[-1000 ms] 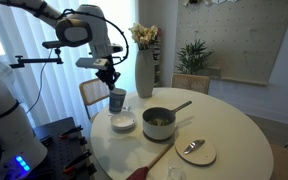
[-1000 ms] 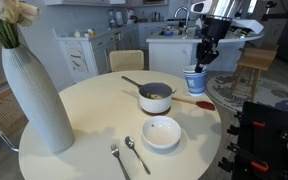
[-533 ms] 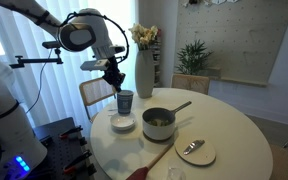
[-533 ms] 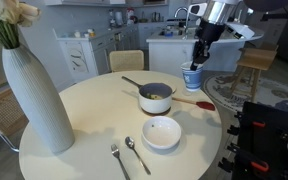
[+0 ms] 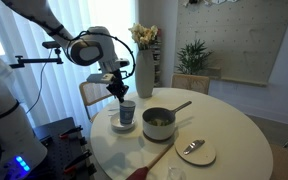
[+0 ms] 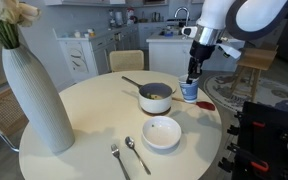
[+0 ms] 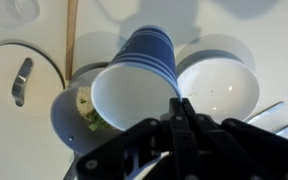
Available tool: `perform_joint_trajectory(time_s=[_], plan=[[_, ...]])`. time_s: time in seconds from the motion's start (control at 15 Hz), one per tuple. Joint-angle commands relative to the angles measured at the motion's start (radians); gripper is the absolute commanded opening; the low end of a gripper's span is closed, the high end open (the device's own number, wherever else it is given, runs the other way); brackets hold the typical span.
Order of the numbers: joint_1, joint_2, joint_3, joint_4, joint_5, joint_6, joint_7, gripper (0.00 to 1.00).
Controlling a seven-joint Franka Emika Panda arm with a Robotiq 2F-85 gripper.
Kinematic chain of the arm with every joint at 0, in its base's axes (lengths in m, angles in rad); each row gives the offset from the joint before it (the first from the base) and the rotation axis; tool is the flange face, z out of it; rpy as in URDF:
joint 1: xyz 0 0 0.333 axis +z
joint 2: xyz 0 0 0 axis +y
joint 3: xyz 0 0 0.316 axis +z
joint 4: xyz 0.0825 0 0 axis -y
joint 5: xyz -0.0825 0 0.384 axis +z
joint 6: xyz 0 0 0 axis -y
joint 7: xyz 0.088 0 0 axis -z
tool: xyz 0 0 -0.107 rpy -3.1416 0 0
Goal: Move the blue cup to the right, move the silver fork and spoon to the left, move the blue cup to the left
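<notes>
I should let go of the blue cup with my gripper on the table (image 5: 124,144) between the white bowl and the long wooden stick.
The blue cup (image 7: 134,80) has a ribbed blue wall and a pale inside. My gripper (image 7: 181,103) is shut on its rim, and the cup hangs tilted from the fingers. In both exterior views the cup (image 5: 127,112) (image 6: 190,91) hangs in the air, well clear of the table. In an exterior view the silver fork and spoon (image 6: 125,157) lie side by side at the table's near edge, in front of the white bowl (image 6: 161,132).
A tall white vase (image 6: 34,95) with flowers stands on the round table (image 6: 94,115). A white pot lid carries a silver handle. A red spatula with a long wooden handle (image 5: 154,157) lies by the pot (image 5: 158,122). A chair (image 6: 125,60) stands behind the table.
The gripper has come down a little with the blue cup, which is still well above the table. Nothing else has moved.
</notes>
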Motion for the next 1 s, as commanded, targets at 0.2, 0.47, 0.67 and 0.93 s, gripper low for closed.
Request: perform_joint_trajectory(time_s=[0.2, 0.47, 0.67, 0.93], plan=[[-0.003, 0.159, 0.002, 0.002, -0.057, 0.145, 0.066, 0.01], [-0.018, 0.231, 0.006, 0.004, -0.132, 0.22, 0.145, 0.01], [-0.03, 0.277, -0.005, 0.004, -0.232, 0.279, 0.245, 0.01], [-0.035, 0.319, -0.037, 0.007, -0.391, 0.322, 0.4, 0.01]])
